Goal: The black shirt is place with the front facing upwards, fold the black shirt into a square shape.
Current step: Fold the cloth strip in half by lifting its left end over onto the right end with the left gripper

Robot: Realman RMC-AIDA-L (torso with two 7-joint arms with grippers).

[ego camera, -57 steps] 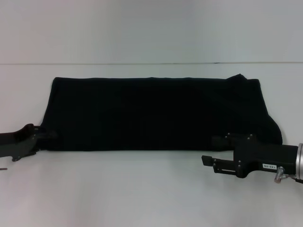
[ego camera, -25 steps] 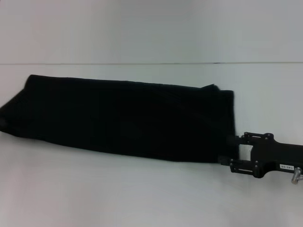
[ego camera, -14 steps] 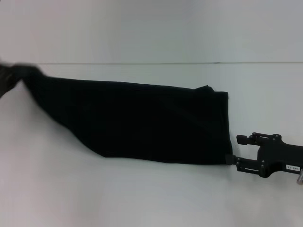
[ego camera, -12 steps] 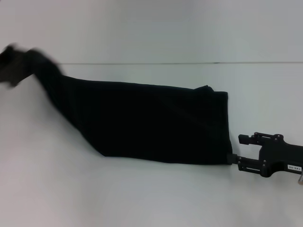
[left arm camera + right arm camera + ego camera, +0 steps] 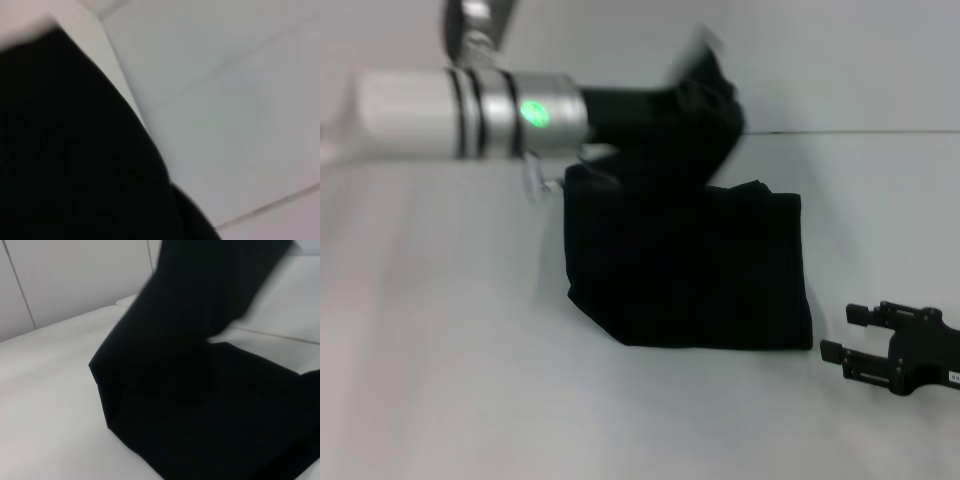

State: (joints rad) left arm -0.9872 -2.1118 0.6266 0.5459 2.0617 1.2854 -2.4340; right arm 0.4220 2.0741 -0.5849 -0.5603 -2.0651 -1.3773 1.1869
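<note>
Next, my left gripper releases the lifted end of the black shirt just beyond the shirt's edge facing my right gripper (image 5: 838, 303).
The black shirt (image 5: 690, 270) lies as a folded band on the white table, with no lettering showing. Its left end is lifted and carried over the rest by my left gripper (image 5: 705, 85), which is shut on the cloth high above the shirt's far edge; the fingers are buried in blurred fabric. My left arm's silver wrist (image 5: 520, 110) stretches in from the left. The left wrist view shows the black shirt (image 5: 75, 160) close up, and the right wrist view shows the shirt (image 5: 200, 405) with its raised end. My right gripper (image 5: 845, 333) hangs open just above the table, just right of the shirt's near right corner, not touching it.
The white table (image 5: 440, 380) stretches bare to the left and in front of the shirt. A pale wall (image 5: 840, 60) rises behind the table's back edge.
My left arm has swept from far left to the right, lifting the shirt's left end up and over the right half. My right gripper backed off to the right.
</note>
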